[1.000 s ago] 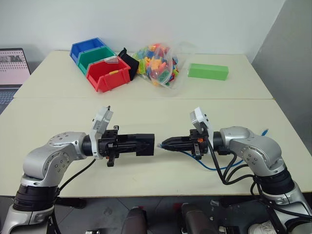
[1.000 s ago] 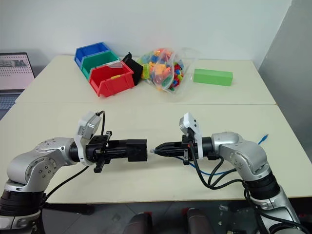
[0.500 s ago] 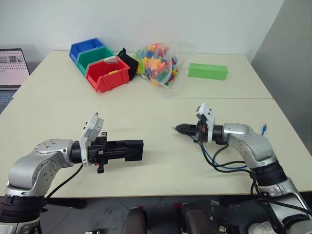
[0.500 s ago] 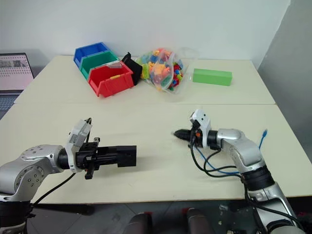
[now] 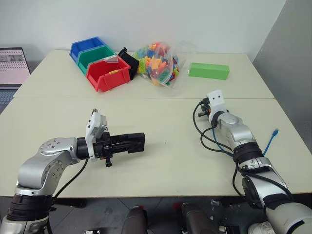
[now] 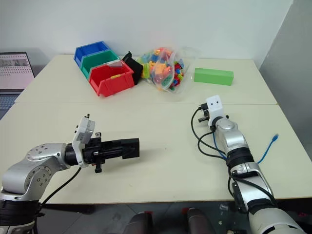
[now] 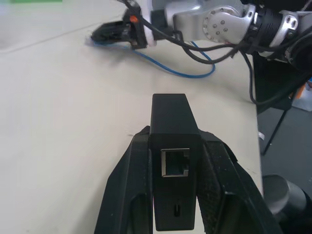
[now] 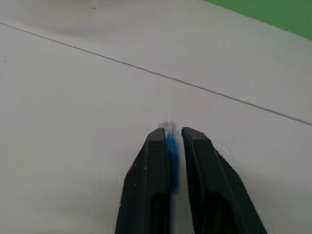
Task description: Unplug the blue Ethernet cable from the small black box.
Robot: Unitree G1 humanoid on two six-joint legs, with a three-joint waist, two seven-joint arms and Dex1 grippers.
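Next, I let go of the small black box with my left gripper on the bare table point(image 5: 105, 118), just in front of the red bin. The box is held just above the table now.
My left gripper point(image 5: 127, 144) is shut on the small black box point(image 5: 137, 142) and holds it level just above the table at the front left. In the left wrist view the box point(image 7: 170, 114) sits between the two fingers point(image 7: 130, 161), and its port point(image 7: 175, 162) faces the camera with nothing in it. My right gripper point(image 8: 175, 131) reaches forward over the table's right middle, shut on the blue Ethernet cable point(image 8: 171, 145). The clear plug tip pokes out past the fingertips. The rest of the cable point(image 5: 220, 147) loops back along the right arm, and its other plug point(image 5: 275, 131) lies near the table's right edge.
Red point(image 5: 108, 74), green and blue bins stand at the back left beside a black pouch point(image 5: 127, 60) and a clear bag of coloured bricks point(image 5: 158, 64). A green block point(image 5: 208, 71) lies at the back right. A laptop point(image 5: 12, 66) sits at the far left.
The plug has come away from the box. My right gripper carried it forward and to the right, far from the box. The left gripper kept the box nearly in place.
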